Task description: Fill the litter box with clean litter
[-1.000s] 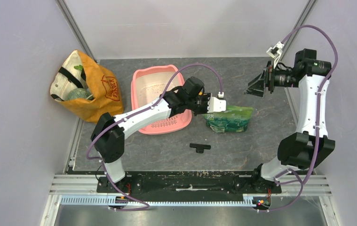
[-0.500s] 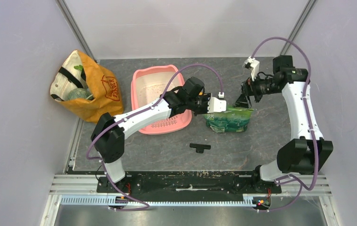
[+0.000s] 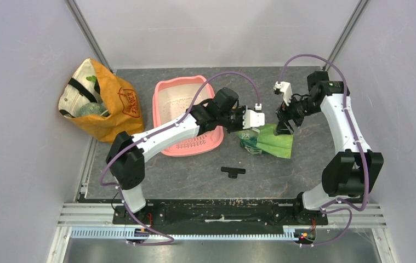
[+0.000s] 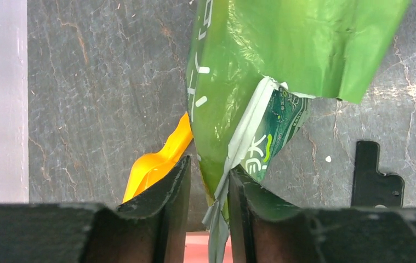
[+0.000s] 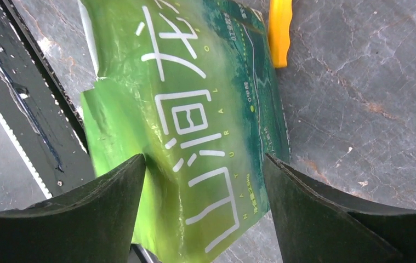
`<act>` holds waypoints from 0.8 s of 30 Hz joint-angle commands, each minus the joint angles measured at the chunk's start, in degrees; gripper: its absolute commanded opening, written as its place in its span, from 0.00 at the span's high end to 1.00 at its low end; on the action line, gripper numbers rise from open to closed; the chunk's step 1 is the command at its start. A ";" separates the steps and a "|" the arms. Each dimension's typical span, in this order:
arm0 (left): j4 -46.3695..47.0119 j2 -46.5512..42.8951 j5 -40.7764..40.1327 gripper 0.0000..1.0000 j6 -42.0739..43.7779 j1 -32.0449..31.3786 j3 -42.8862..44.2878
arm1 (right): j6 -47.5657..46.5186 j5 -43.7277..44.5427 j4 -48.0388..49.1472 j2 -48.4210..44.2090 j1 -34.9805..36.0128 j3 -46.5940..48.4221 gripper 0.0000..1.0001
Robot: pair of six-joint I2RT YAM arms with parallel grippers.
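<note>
The foil bag's torn edge bunches crooked in my left gripper, which should regrip the foil bag's top fold (image 4: 208, 167) and straighten it.
The pink litter box (image 3: 164, 90) lies left of centre, its pale floor bearing only faint specks; no pile of litter shows. A green foil bag (image 3: 274, 143) lies right of it. My left gripper (image 3: 249, 123) is shut on the green foil bag's torn edge (image 4: 219, 211); the bag (image 4: 282, 49) stretches away from the fingers. My right gripper (image 3: 280, 125) is open over the bag's other end (image 5: 194, 137), jaws wide apart on either side of it (image 5: 205, 211). An orange scoop (image 4: 153, 164) lies beside the bag, also in the right wrist view (image 5: 279, 27).
An orange-tan fabric bag (image 3: 107, 104) stands at the far left by the wall. A small black T-shaped piece (image 3: 233, 171) lies on the grey table in front of the foil bag, also in the left wrist view (image 4: 375, 175). Walls close in on both sides.
My right arm has swung in from the back right and come down over the foil bag. The bag has tipped and flattened toward the front right. My left arm has hardly moved.
</note>
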 commanded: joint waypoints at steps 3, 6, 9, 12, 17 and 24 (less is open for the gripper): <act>-6.08 -1.84 -0.37 0.50 -3.11 -0.12 3.67 | -3.41 3.93 2.11 -0.56 0.22 -1.96 0.20; -16.90 -2.82 5.19 0.18 -2.60 1.61 7.48 | -4.89 4.45 2.44 -1.31 0.18 -2.94 0.28; -21.61 -2.97 12.59 0.14 -8.02 5.81 10.77 | -5.69 3.86 2.48 -2.02 0.22 -3.31 0.36; -22.11 -0.46 14.29 0.13 -13.23 8.07 14.33 | -6.98 3.81 2.59 -3.00 0.22 -4.07 0.47; -25.69 8.00 18.45 0.12 -18.39 9.13 25.19 | -8.77 4.25 2.59 -4.09 0.21 -5.40 0.58; -26.67 15.32 22.70 0.18 -20.22 8.42 28.09 | -9.20 4.58 2.44 -4.89 0.07 -5.69 0.62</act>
